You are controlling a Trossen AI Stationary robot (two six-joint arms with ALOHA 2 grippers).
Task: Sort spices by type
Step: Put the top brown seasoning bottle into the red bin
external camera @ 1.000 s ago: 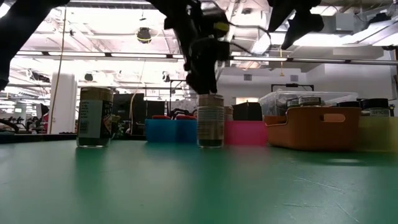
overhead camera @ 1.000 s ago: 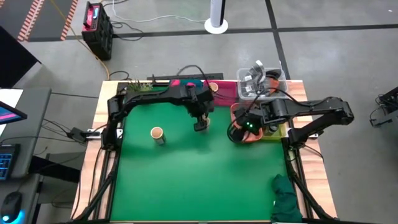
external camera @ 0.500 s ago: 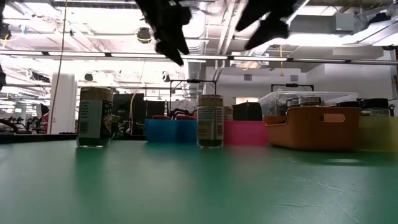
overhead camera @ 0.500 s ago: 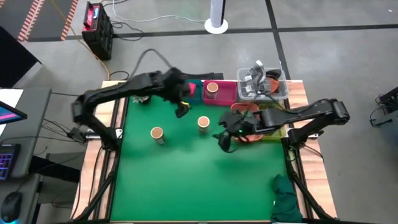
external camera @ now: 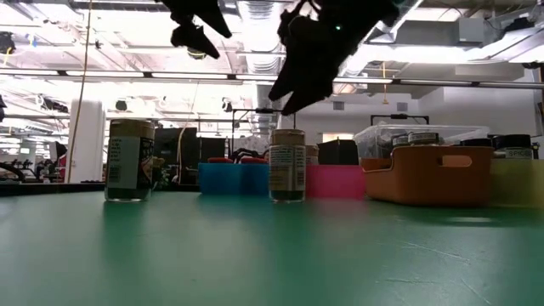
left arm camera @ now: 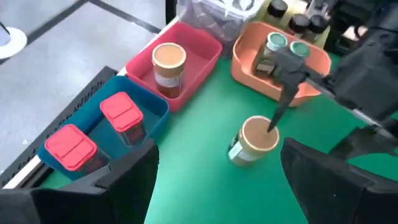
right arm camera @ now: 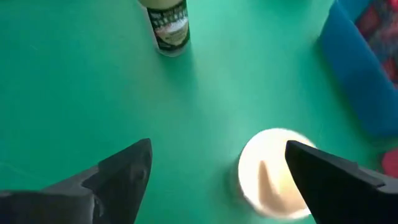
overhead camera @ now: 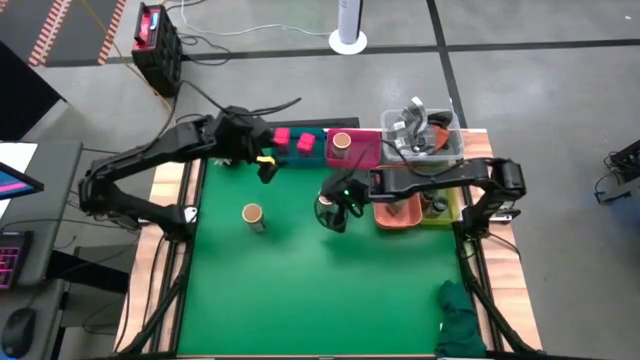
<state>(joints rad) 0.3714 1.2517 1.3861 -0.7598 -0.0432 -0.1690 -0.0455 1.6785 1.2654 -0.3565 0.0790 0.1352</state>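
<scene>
The top of the tan-topped jar (overhead camera: 324, 201) (right arm camera: 275, 173) near the middle of the green mat, before the pink bin, will have my right gripper closed around it.
A tan-topped jar (overhead camera: 326, 200) stands upright on the green mat near its middle, also seen as the jar (external camera: 287, 166) in the low view. My right gripper (overhead camera: 338, 208) hovers open just above it, and the jar top (right arm camera: 273, 180) shows between its fingers. My left gripper (overhead camera: 265, 165) is open and raised near the far left, over the mat before the blue bin. A second tan-topped jar (overhead camera: 252, 214) stands farther left. A third (left arm camera: 168, 61) stands in the pink bin. Two pink-red tins (left arm camera: 123, 112) sit in the blue bin, and green-topped jars (left arm camera: 277, 42) in the orange bin.
Along the far edge stand the blue bin (overhead camera: 318, 135), the pink bin (overhead camera: 365, 150) and a clear tub of metal parts (overhead camera: 420, 130). The orange bin (overhead camera: 395, 210) and a yellow bin (overhead camera: 445, 212) sit at the right. A green cloth (overhead camera: 460, 320) lies at the near right corner.
My left gripper let go of the middle jar, rose and drew back toward the table's far left. My right gripper swung from over the orange bin toward the table's left and now hangs above that jar. The jar has stayed upright in place.
</scene>
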